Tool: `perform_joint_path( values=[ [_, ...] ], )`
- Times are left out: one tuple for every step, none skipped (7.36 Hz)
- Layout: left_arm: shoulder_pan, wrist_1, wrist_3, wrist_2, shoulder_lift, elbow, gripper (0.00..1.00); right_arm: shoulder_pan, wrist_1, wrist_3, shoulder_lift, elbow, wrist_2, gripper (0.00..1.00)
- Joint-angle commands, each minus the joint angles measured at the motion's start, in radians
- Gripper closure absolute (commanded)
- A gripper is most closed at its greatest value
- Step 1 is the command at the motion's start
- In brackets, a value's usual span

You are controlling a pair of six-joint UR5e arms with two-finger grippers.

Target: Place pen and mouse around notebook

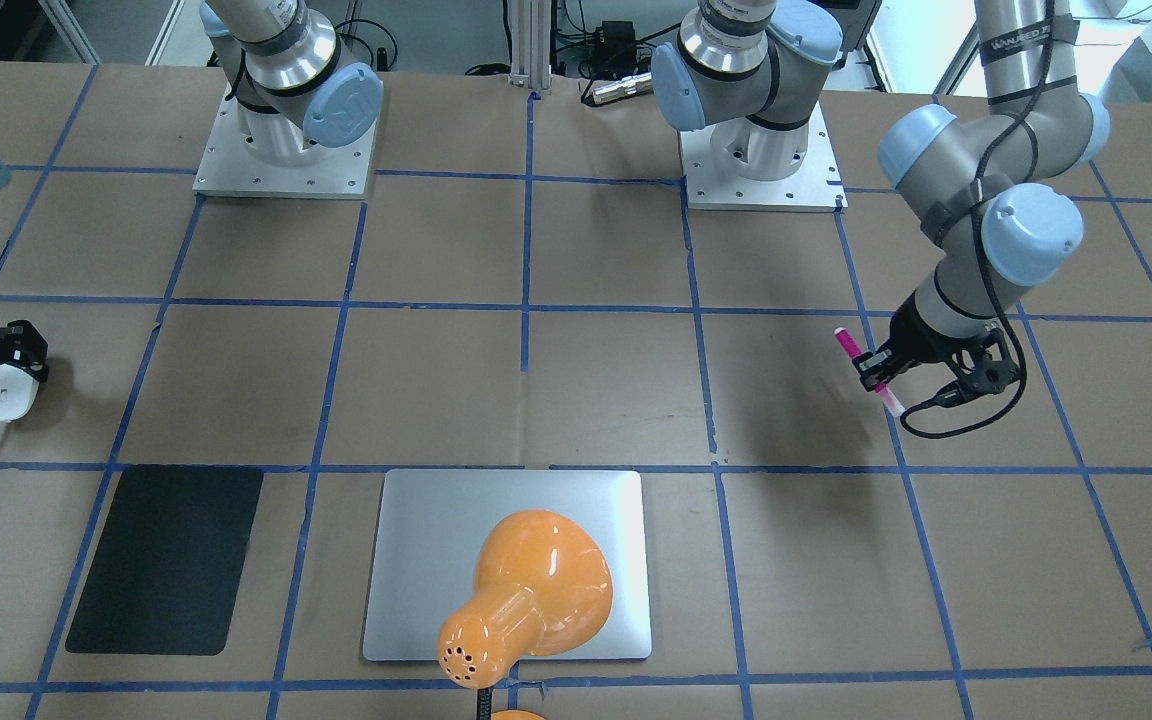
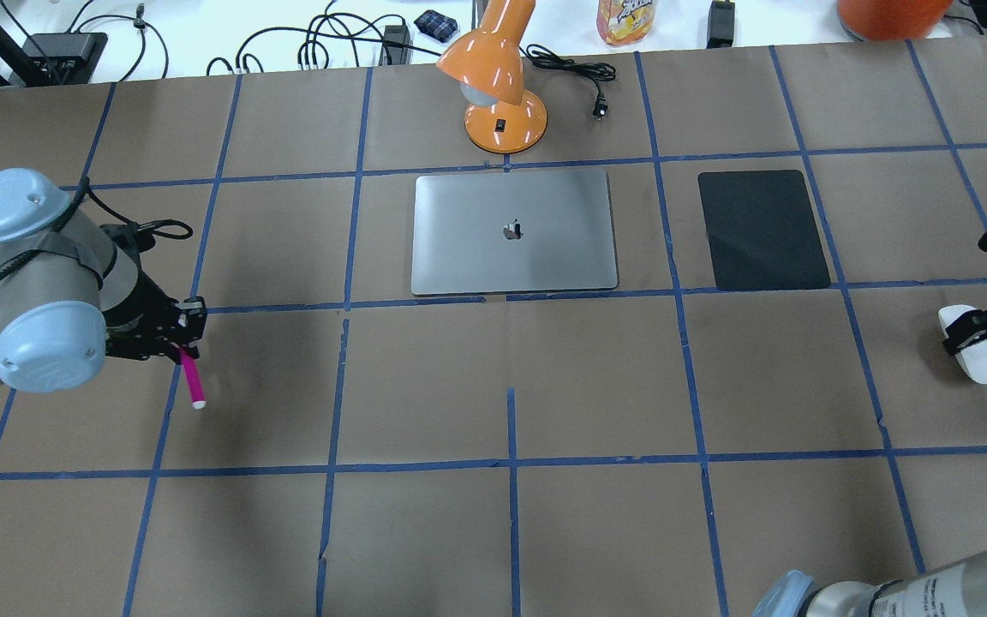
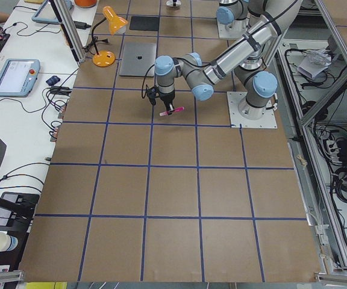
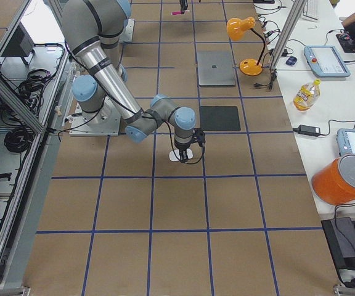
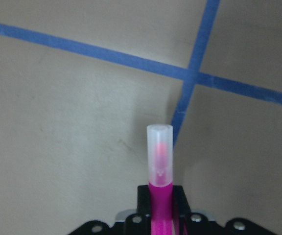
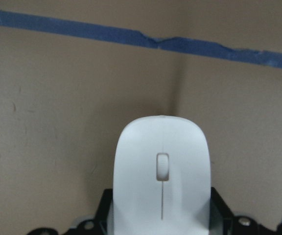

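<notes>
The magenta pen will go down from my left gripper onto the table, where I will put it at the blue tape end (image 1: 532, 376) facing the silver notebook.
My left gripper (image 2: 182, 332) is shut on the magenta pen (image 2: 193, 382), which it holds off the table at the far left, well away from the notebook. The pen's pale cap (image 5: 159, 155) points out past the fingers. At the far right, my right gripper (image 2: 973, 330) is shut on the white mouse (image 2: 984, 361), low over the table; I cannot tell whether the mouse touches it. The silver notebook (image 2: 545, 257) lies flat and closed at the table's far middle. In the front-facing view the lamp head hides part of the notebook (image 1: 426, 560).
An orange desk lamp (image 2: 498, 86) stands just beyond the notebook, its cord trailing right. A black mat (image 2: 763, 230) lies to the right of the notebook. Blue tape lines grid the brown table (image 2: 511, 514). Cables and a bottle sit on the bench beyond the far edge.
</notes>
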Motion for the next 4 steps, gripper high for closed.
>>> perform_joint_path(
  values=[
    [-0.249,0.002,-0.547,-0.039,0.011,-0.019,0.99,0.066,0.189,0.052,-0.004,-0.159,0.002,0.58],
    [-0.361,0.015,-0.81,-0.039,-0.01,-0.002,1.0,0.144,0.221,0.172,0.013,-0.228,0.003,0.57],
    [-0.439,0.014,-0.973,-0.042,-0.033,0.023,1.0,0.249,0.216,0.289,0.06,-0.27,0.0,0.57],
    [-0.505,0.018,-1.183,-0.045,-0.058,0.033,1.0,0.337,0.219,0.456,0.108,-0.339,0.006,0.58]
  ],
)
